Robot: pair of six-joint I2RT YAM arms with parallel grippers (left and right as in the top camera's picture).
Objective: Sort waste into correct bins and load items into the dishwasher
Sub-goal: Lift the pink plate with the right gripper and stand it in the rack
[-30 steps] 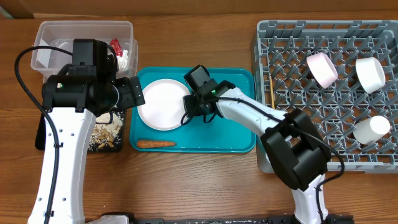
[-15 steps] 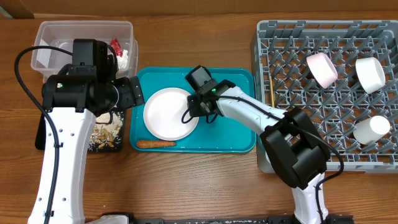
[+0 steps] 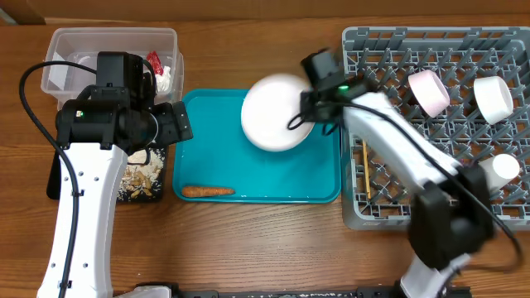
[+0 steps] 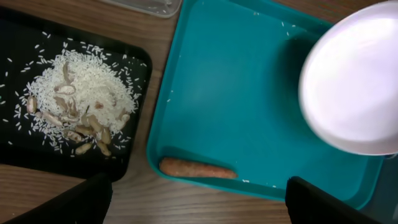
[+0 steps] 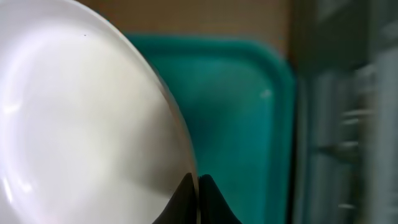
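Note:
My right gripper is going to release the pale round plate between the grey dish rack's far wires (image 3: 372, 76), near the teal tray. The plate is now tilted above the tray's corner.
My right gripper (image 3: 311, 114) is shut on the rim of the pale round plate (image 3: 277, 112), holding it tilted above the teal tray's (image 3: 265, 170) far right corner, beside the grey dish rack (image 3: 431, 132). In the right wrist view the closed fingertips (image 5: 198, 182) pinch the plate's (image 5: 81, 118) edge. My left gripper (image 4: 196, 211) is open over the teal tray's left edge next to the black tray (image 4: 18, 130) of rice scraps (image 4: 78, 99). An orange carrot-like stick (image 4: 198, 168) lies on the tray's near side (image 3: 208, 190).
The clear tub (image 3: 112, 35) at back left holds a red wrapper (image 3: 154, 60) and tissue (image 3: 165, 79). The rack carries two bowls (image 3: 428, 91) (image 3: 492, 98) and a cup (image 3: 495, 171). Chopsticks (image 3: 364, 157) lie along its left edge.
The right gripper shut on the plate's rim, lifted it off the teal tray and carried it up and right toward the rack. The left arm has stayed still.

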